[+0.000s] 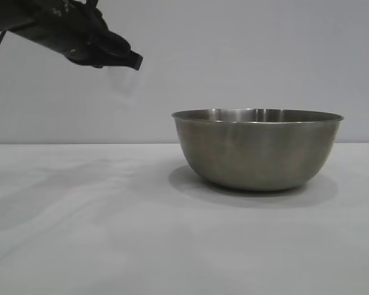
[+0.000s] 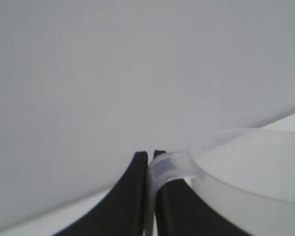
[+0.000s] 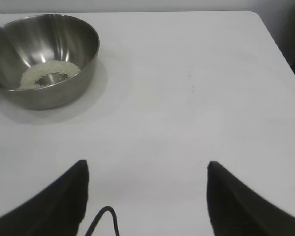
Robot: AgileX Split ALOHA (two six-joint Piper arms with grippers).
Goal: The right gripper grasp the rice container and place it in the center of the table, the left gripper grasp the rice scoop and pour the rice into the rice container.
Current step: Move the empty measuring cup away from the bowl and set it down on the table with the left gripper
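Observation:
I need to use my left gripper to set the clear rice scoop, now held well above the table, down and let go of it on the bare white table (image 1: 107, 177) beside the steel rice container.
The steel rice container (image 1: 257, 149) stands upright on the white table (image 1: 86, 233), right of the middle in the exterior view. In the right wrist view the rice container (image 3: 64, 83) holds a pale ring of rice (image 3: 50, 73) on its bottom. High at the upper left, my left gripper (image 1: 130, 61) is shut on the loop handle of the clear rice scoop (image 1: 124, 78), well above the table and left of the bowl. The left wrist view shows the left gripper (image 2: 150, 156) pinching the handle, with the rice scoop (image 2: 246, 172) beside it. My right gripper (image 3: 147, 167) hangs open over bare table, away from the bowl.
The table's far corner and edge (image 3: 265, 29) show in the right wrist view, with dark floor beyond. A black cable (image 3: 105, 219) loops between the right fingers. A plain grey wall (image 1: 246, 55) stands behind the table.

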